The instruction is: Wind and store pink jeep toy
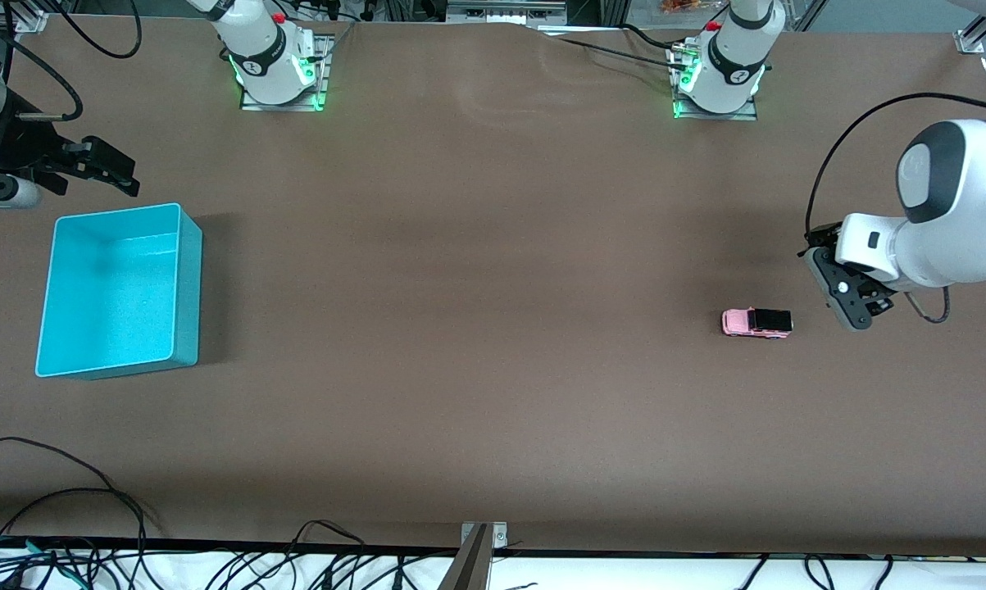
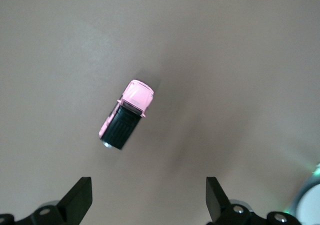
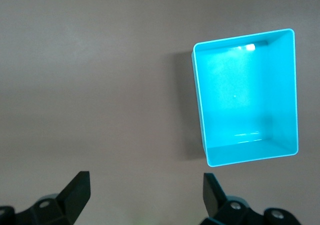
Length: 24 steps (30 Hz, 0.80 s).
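Observation:
I will move my left gripper to the pink jeep toy next and close it across its black rear roof [image 1: 770, 320] [image 2: 122, 126], so the pink hood still sticks out.
The pink jeep toy [image 1: 756, 322] [image 2: 126, 114], light pink with a black rear roof, stands on its wheels on the brown table toward the left arm's end. My left gripper [image 1: 851, 305] [image 2: 149, 197] hangs open in the air beside it, closer to the table's end, with nothing between its fingers. At the right arm's end, a teal bin [image 1: 183, 283] [image 3: 245, 98] stands empty on the table. My right gripper [image 1: 103, 170] [image 3: 147, 192] is open and empty, up in the air beside the bin's edge farthest from the front camera.
Both arm bases [image 1: 279, 61] [image 1: 718, 70] stand along the table edge farthest from the front camera. Loose black cables [image 1: 66, 524] lie along the nearest edge, by a metal bracket [image 1: 483, 537].

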Available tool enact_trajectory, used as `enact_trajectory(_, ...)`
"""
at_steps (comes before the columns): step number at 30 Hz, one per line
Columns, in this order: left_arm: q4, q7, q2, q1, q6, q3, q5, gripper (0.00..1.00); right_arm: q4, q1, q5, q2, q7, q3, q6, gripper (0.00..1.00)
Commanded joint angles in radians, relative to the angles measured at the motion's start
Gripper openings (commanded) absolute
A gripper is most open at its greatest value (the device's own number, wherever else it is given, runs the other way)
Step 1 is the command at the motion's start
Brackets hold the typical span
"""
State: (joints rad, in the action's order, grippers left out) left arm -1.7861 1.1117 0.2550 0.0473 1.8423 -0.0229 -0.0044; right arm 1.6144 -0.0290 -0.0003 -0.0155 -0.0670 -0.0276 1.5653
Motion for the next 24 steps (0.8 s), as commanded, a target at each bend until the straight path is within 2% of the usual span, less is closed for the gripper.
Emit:
enact_trajectory(1, -0.111, 0.155, -0.017, 0.006, 0.15, -0.003, 0.017, 1.0, -0.022, -0.002, -0.007, 0.008, -0.004, -0.003, -0.004, 1.0)
enact_trajectory(6, -0.16, 0.281, 0.015, 0.005, 0.281, -0.006, 0.081, 1.0, -0.022, -0.002, -0.007, 0.008, -0.004, -0.003, -0.004, 1.0)
enact_trajectory(15, -0.274, 0.447, 0.075, 0.019, 0.538, -0.008, 0.086, 1.0, -0.022, -0.002, -0.007, 0.008, -0.004, -0.003, -0.004, 1.0)
enact_trajectory(24, -0.302, 0.507, 0.139, 0.022, 0.663, -0.009, 0.086, 1.0, -0.022, -0.002, -0.007, 0.008, -0.004, -0.003, -0.004, 1.0)
